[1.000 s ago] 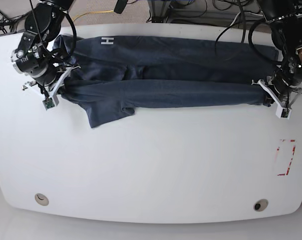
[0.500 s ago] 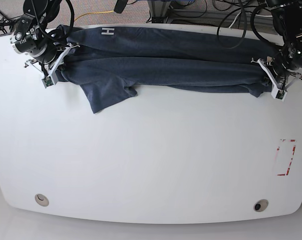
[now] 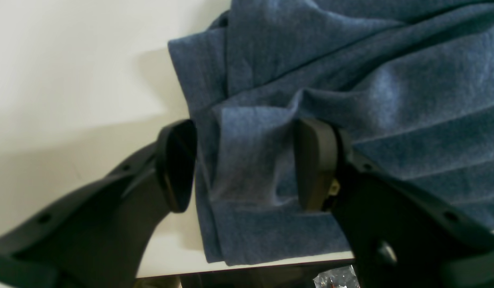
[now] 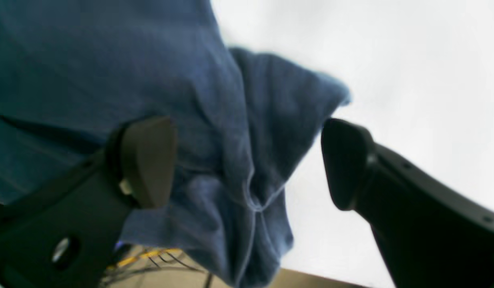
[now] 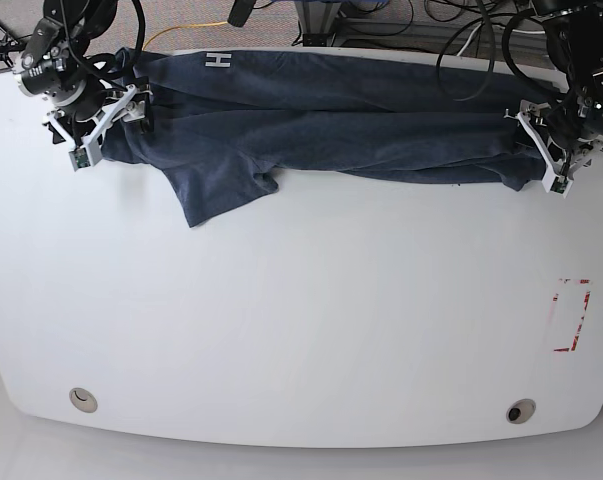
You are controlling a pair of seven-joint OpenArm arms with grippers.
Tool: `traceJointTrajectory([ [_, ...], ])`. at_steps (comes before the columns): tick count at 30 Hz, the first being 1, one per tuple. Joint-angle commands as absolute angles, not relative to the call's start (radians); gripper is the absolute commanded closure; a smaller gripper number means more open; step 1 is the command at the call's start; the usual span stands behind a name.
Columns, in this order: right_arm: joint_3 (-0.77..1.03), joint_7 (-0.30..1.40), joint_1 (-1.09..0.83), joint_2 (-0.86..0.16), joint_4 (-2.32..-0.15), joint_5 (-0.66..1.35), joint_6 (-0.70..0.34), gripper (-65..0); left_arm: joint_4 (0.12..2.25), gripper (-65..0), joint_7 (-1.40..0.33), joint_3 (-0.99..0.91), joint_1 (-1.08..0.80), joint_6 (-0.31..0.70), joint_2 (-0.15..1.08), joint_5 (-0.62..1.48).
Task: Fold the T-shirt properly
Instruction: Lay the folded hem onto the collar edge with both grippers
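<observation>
The T-shirt is crowding the edge of the table nearest my base, so next I pinch the T-shirt's hem corner (image 3: pixel 248 153) with my left gripper and help my right gripper pull the T-shirt toward the front.
The dark blue T-shirt (image 5: pixel 331 115) lies folded lengthwise in a long band along the table's far edge, with white letters (image 5: pixel 216 62) near its left end and a sleeve (image 5: pixel 216 185) sticking out toward the front. My left gripper (image 5: pixel 553 160) is at the band's right end. In the left wrist view the left gripper (image 3: pixel 245 166) is open, with the T-shirt's hem corner (image 3: pixel 247 168) lying loose between the pads. My right gripper (image 5: pixel 89 135) is at the band's left end. In the right wrist view the right gripper (image 4: pixel 245 162) stands wide open around a bunched fold (image 4: pixel 255 152).
A red-marked rectangle (image 5: pixel 571 315) is on the white table (image 5: pixel 301 330) at the right. Two round holes (image 5: pixel 82 399) (image 5: pixel 521 411) sit near the front edge. Cables and equipment (image 5: pixel 381 20) lie just beyond the far edge.
Both grippers carried the folded edge toward the far side of the table. Both were shut on the cloth before and have now opened and let it go.
</observation>
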State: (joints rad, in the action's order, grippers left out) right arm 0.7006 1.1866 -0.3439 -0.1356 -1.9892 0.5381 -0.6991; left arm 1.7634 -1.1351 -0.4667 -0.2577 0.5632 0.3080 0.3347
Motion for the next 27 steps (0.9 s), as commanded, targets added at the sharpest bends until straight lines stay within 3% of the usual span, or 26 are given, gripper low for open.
traceJointTrajectory([
  [1,0.731,1.173,-0.32,-0.148,-2.009,0.63,-0.698,-53.1,1.831,-34.7,-1.124,-0.476,-0.24,0.57,0.32,0.344],
  [7,0.72,1.178,-0.305,-0.143,-2.005,0.737,-0.698,-52.5,1.926,-34.7,-1.129,-0.476,-0.231,0.57,0.268,0.344],
  [9,0.687,1.179,-0.298,-0.142,-2.003,0.737,-0.698,-47.6,1.925,-34.6,-1.125,-0.475,-0.229,0.57,0.251,0.344],
  [11,0.657,1.179,-0.3,-0.143,-2.003,0.736,-0.698,-38.4,1.91,-34.4,-1.122,-0.476,-0.217,0.561,0.232,0.337],
  [13,0.631,1.179,-0.3,-0.143,-2.003,0.711,-0.698,-23.0,1.865,-32.1,-1.125,-0.476,-0.206,0.524,0.213,0.311],
  [16,0.584,1.179,-0.302,-0.142,-2.002,0.648,-0.698,-6.5,1.808,-22.5,-1.122,-0.478,-0.209,0.492,0.196,0.245],
  [17,0.572,1.179,-0.303,-0.142,-1.998,0.625,-0.698,-4.4,1.796,-19.2,-1.122,-0.478,-0.209,0.492,0.193,0.228],
  [20,0.541,1.173,-0.297,-0.142,-1.945,0.535,-0.698,-5.7,1.756,-11.5,-1.122,-0.478,-0.209,0.492,0.193,0.189],
  [27,0.532,1.056,-0.292,-0.159,-1.751,0.389,-0.698,-7.9,1.698,-11.4,-1.121,-0.476,-0.203,0.492,0.232,0.185],
])
